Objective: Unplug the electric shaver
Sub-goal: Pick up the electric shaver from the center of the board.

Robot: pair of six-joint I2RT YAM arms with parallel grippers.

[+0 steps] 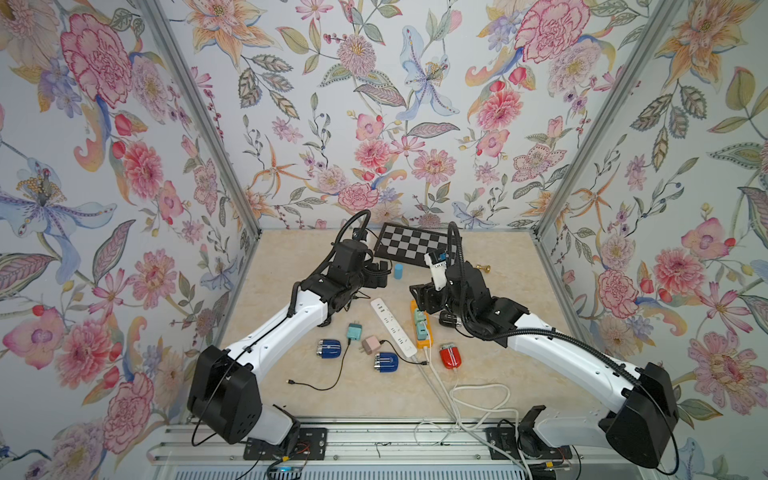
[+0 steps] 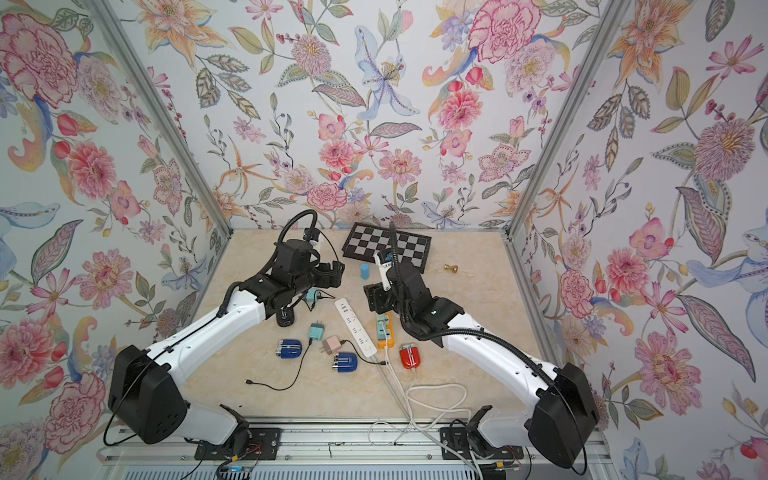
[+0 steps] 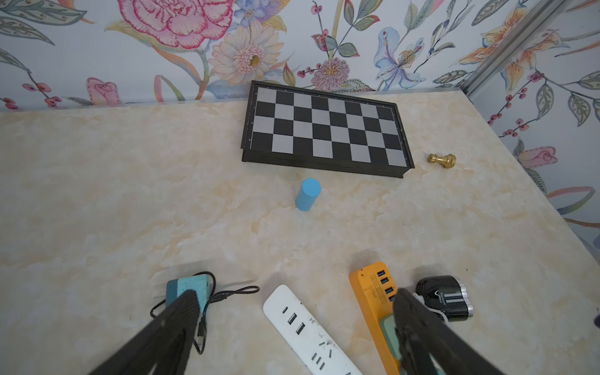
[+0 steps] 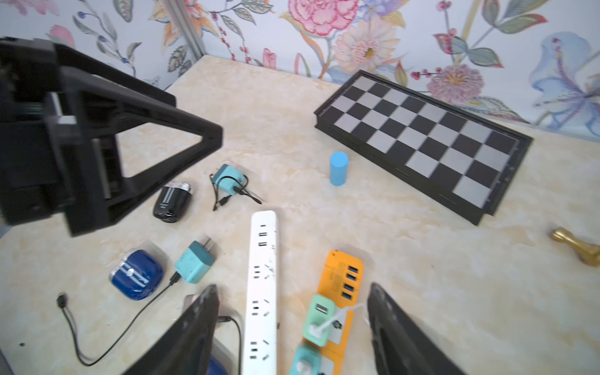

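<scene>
The white cable is plugged into the black shaver beside the orange power strip. So next I close my right gripper on the body of the black shaver (image 1: 449,318).
An orange power strip (image 1: 423,328) lies mid-table with a mint adapter (image 4: 319,319) and a teal adapter (image 4: 305,360) plugged into it. A thin white cable runs from the mint adapter toward a black shaver (image 3: 444,297) beside the strip. A red shaver (image 1: 451,356) lies near the strip's front end, a white cable looping from it toward the table's front. My right gripper (image 4: 292,287) hangs open above the strips, holding nothing. Farther back and left, my left gripper (image 3: 296,292) is also open and holds nothing.
A white power strip (image 1: 392,326) lies left of the orange one. Two blue shavers (image 1: 329,348) (image 1: 386,362), loose teal (image 1: 354,332) and pink (image 1: 370,345) chargers and black cables lie front left. A chessboard (image 1: 415,245), blue cylinder (image 1: 399,271) and gold pawn (image 1: 484,269) sit behind.
</scene>
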